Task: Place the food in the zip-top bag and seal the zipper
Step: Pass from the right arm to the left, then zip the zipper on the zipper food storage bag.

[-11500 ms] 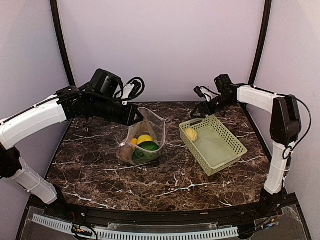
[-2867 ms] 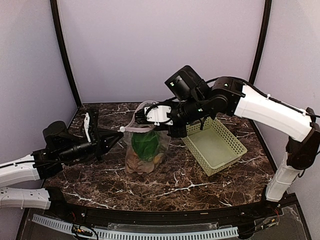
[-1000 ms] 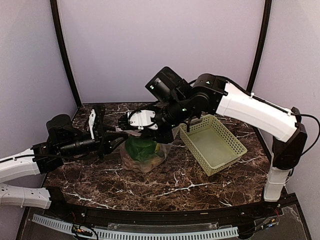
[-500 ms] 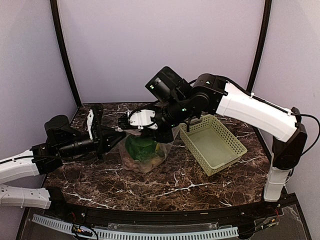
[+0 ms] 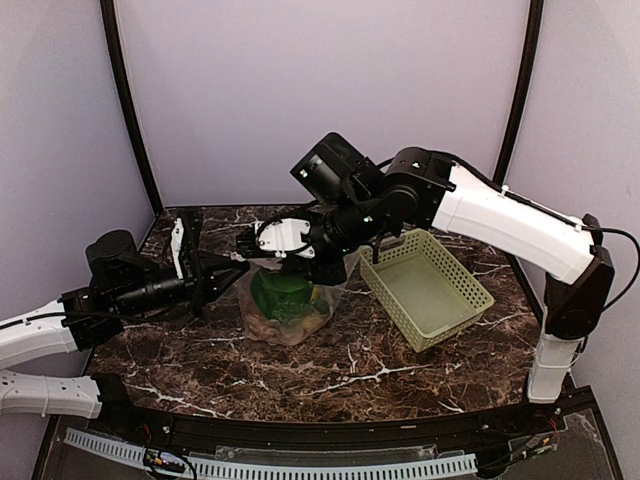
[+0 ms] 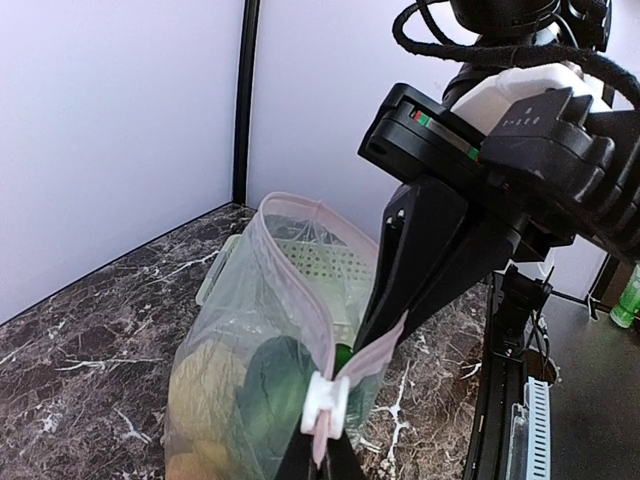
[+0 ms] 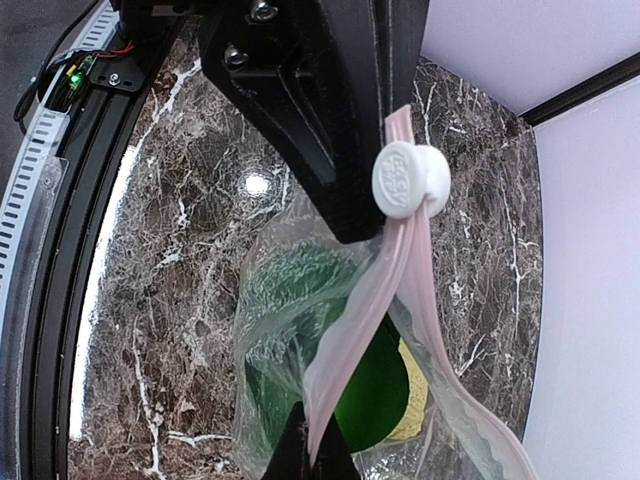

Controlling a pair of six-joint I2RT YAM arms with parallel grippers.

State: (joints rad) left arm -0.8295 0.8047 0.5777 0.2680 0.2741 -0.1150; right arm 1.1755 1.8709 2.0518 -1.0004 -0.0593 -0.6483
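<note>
I can see my right gripper pinches the pink zipper short of the white slider, so I should open it and take the slider itself (image 7: 402,180) before pulling the zipper shut.
The zip-top bag (image 5: 290,308) stands on the table between my arms with its mouth open upward. The food lies inside: a green pepper (image 7: 385,385), a yellow lemon (image 7: 416,402) and a brownish piece (image 6: 205,385). My left gripper (image 6: 322,456) is shut on the tail of the pink zipper (image 6: 290,270), just behind its white slider (image 6: 325,403). My right gripper (image 7: 312,442) is shut on the zipper strip (image 7: 360,320) a short way along, opposite the left fingers (image 7: 320,120). In the top view the left gripper (image 5: 243,268) and right gripper (image 5: 322,268) meet over the bag.
A light-green lattice basket (image 5: 440,300) stands right of the bag with nothing showing in it. The right arm (image 5: 500,215) arches over the basket. Dark marble table (image 5: 380,360) lies in front, with purple walls behind and at the sides.
My left gripper is shut on the zipper's tail by the slider. The right gripper has moved up and across to the bag and shut, while the bag has hardly moved.
</note>
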